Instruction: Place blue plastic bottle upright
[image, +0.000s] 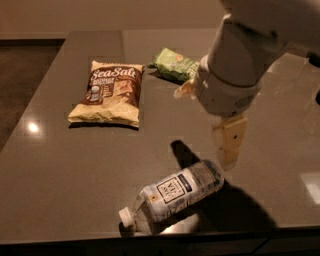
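Note:
I should close my gripper around the plastic bottle's middle (177, 190), at the pale label between the bottle's white cap and the bottle's base.
The clear plastic bottle (180, 192) lies on its side on the dark table (75, 175), close to the front edge. Its white cap (126, 216) points front-left and its pale label with a dark square logo faces up. My gripper (207, 125) hangs from the large white arm at the upper right, just above and behind the bottle's base end. One cream finger (230, 142) points down beside the base and the other (184, 90) sticks out to the left. The fingers stand apart and hold nothing. The arm's shadow falls across the bottle's far side.
A brown and cream Sea Salt chip bag (107, 92) lies flat at the left middle. A green snack packet (175, 64) lies further back, partly behind the arm. The table's front edge (200, 235) runs just below the bottle.

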